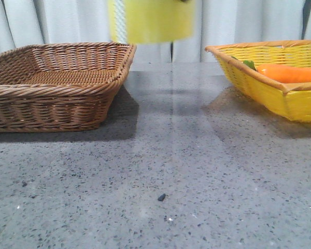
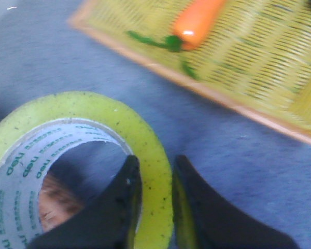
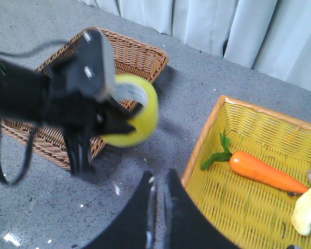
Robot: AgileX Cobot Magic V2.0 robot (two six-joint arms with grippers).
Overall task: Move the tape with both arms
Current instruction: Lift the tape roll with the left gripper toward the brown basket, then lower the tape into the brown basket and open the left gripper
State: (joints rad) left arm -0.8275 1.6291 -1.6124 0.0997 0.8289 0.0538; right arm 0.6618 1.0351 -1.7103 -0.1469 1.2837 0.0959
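The yellow tape roll, now high above the table between the baskets, will be let go by my left gripper inside the brown wicker basket [image 1: 66, 71], toward the side of the brown wicker basket that faces the yellow basket.
The yellow tape roll [image 1: 153, 21] hangs high at the top middle of the front view, above the table between the two baskets. My left gripper [image 2: 154, 171] is shut on the roll's wall [image 2: 150, 155], one finger inside the white "deli" core and one outside. In the right wrist view the left arm [image 3: 52, 98] holds the tape [image 3: 137, 111] in the air near the brown basket's corner. My right gripper [image 3: 158, 179] is shut and empty, above the table beside the yellow basket, apart from the tape.
A brown wicker basket [image 1: 57, 85] stands at the left. A yellow basket [image 1: 280, 88] at the right holds an orange carrot [image 1: 290, 72] and a pale item [image 3: 308, 207]. Curtains hang behind. Grey speckled table [image 1: 171, 171] lies between.
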